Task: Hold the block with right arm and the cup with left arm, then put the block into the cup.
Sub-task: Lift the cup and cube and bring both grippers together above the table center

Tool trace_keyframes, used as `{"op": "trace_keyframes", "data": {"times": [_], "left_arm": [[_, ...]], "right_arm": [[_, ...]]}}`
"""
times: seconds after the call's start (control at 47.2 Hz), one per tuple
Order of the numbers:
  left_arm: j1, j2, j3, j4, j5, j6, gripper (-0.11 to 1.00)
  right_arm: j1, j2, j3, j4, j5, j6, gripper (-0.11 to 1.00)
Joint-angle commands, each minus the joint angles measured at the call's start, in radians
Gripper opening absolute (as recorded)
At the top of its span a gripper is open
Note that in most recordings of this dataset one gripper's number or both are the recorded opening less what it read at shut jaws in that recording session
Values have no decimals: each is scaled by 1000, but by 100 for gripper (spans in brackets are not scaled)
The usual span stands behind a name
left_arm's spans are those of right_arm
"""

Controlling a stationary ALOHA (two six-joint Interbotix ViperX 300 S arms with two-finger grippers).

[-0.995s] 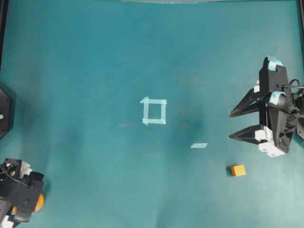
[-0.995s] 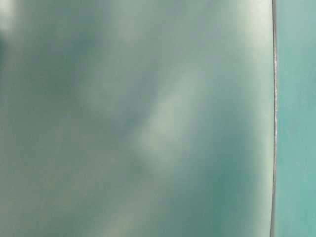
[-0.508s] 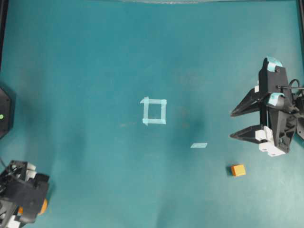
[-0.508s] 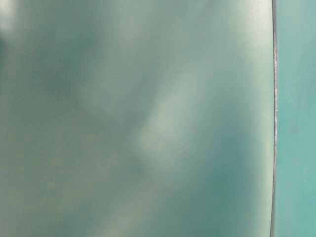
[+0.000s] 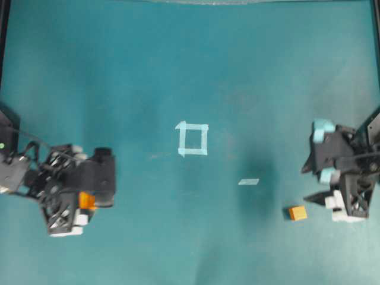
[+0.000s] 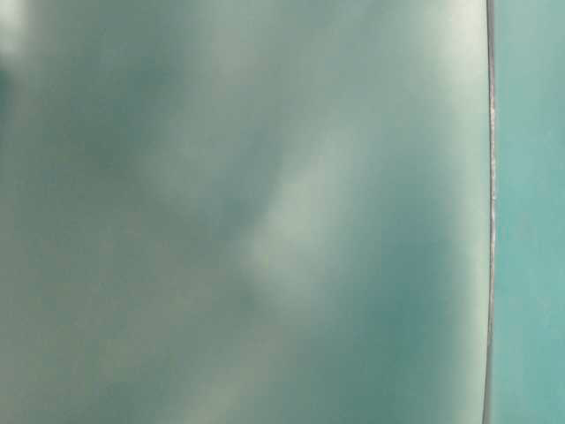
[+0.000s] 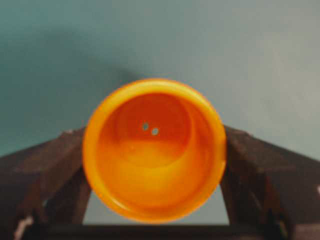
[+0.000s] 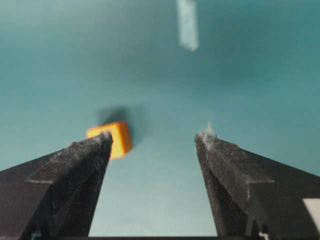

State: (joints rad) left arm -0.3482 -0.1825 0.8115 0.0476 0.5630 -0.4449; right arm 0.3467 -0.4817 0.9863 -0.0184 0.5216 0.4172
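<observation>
The small orange block should go into the cup next, so my right gripper needs to close on the opposite sides (image 5: 297,212) (image 8: 113,140) of it.
In the left wrist view the orange-yellow cup (image 7: 154,150) fills the middle, its mouth toward the camera, and my left gripper (image 7: 155,165) is shut on it with a dark finger (image 7: 52,170) pressed against each side. From overhead, the left gripper (image 5: 80,205) holds the cup (image 5: 87,200) at the left of the table. The small orange block (image 5: 297,212) lies on the mat at the lower right. My right gripper (image 5: 304,185) hangs open just above and right of it. In the right wrist view the block (image 8: 116,138) sits partly behind the left fingertip (image 8: 95,147), outside the gap of the right gripper (image 8: 155,137).
A square of pale tape (image 5: 192,139) marks the mat's middle, and a short pale tape strip (image 5: 249,181) lies left of the right gripper; the same strip (image 8: 187,22) shows ahead in the right wrist view. The table-level view is a blurred grey-green surface.
My left gripper has closed on the cup and carried it from the bottom-left corner up and to the right. The right gripper has moved down the view, closer to the block, still open.
</observation>
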Motion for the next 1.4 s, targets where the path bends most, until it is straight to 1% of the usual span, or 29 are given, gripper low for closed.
{"op": "trace_keyframes", "data": {"times": [0.0,0.169,0.275,0.381,0.487,0.614,0.805,0.932,1.101,1.186,1.249,1.292,1.313,1.376], "left_arm": [[58,23,-71,6,-3,78,69],[130,97,-187,6,-18,225,69],[163,138,-255,5,-38,281,69],[189,176,-319,6,-71,321,69],[202,207,-360,5,-81,350,69],[216,236,-397,6,-81,365,69],[235,258,-426,6,-83,367,69],[239,262,-437,5,-83,367,69],[239,262,-434,5,-83,367,69],[239,262,-437,5,-83,367,69],[239,262,-434,5,-81,367,69],[239,262,-434,6,-81,367,69],[239,262,-434,6,-83,367,69],[239,262,-434,5,-81,367,69]], "right_arm": [[29,46,-21,-2,-5,2,66],[61,126,-32,-2,-29,2,66],[77,161,-32,-2,-55,2,66],[89,184,-29,-2,-77,2,66],[98,201,-29,-2,-98,2,66],[107,221,-32,-2,-126,2,66],[126,261,-34,-2,-170,2,66],[133,288,-34,-2,-202,2,66],[137,319,-35,-2,-207,2,65],[137,322,-32,-2,-204,2,59],[137,321,-34,-3,-207,2,49],[137,321,-35,-2,-210,2,41],[135,319,-38,-2,-212,0,39],[126,314,-52,-3,-229,-11,39]]}}
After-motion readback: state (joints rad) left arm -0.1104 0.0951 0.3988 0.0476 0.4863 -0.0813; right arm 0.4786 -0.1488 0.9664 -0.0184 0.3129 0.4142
